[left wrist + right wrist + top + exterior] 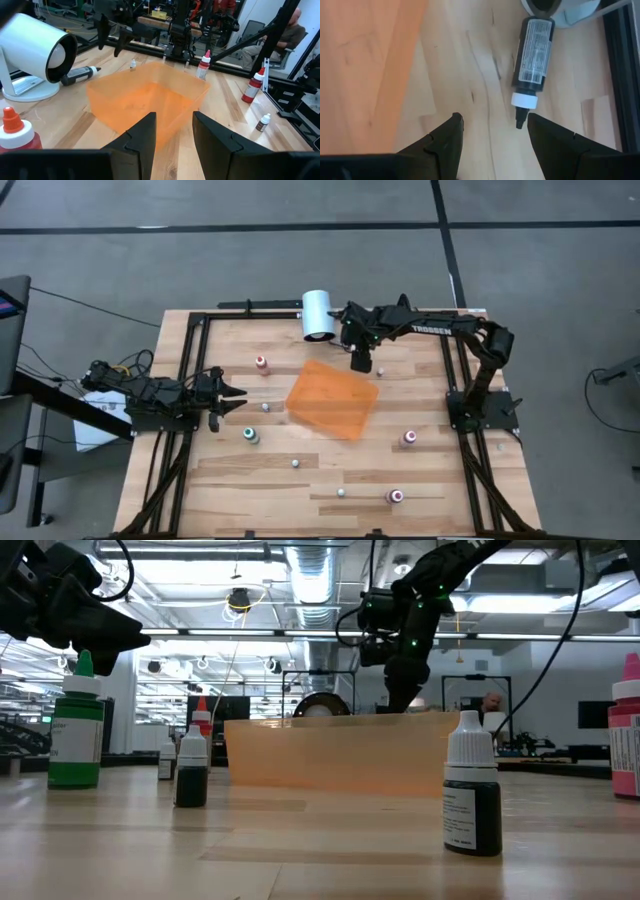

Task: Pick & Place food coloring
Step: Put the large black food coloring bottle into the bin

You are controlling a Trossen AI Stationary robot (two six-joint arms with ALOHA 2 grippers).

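I need to close my right gripper on the white cap (348,347) (524,100) of the dark food coloring bottle that lies beside the white cylinder.
A dark food coloring bottle (532,60) lies on its side on the table between the orange tray (333,398) and the white cylinder (319,315). Its white cap and dark tip (522,107) point toward my right gripper (495,131). That gripper (361,363) is open, points down just above the table, and touches nothing. The bottle's tip lies close to one finger (545,135). My left gripper (232,395) is open and empty at the table's left, facing the tray (150,100). Other bottles stand upright: red-topped (261,363), green-topped (250,436) and pink-topped (408,438).
Another pink-topped bottle (396,496) and several tiny bottles (296,463) stand toward the near edge. A dark bottle (471,790) and a green one (76,725) stand close to the low camera. A black frame (190,330) rims the table. A person (295,25) sits beyond it.
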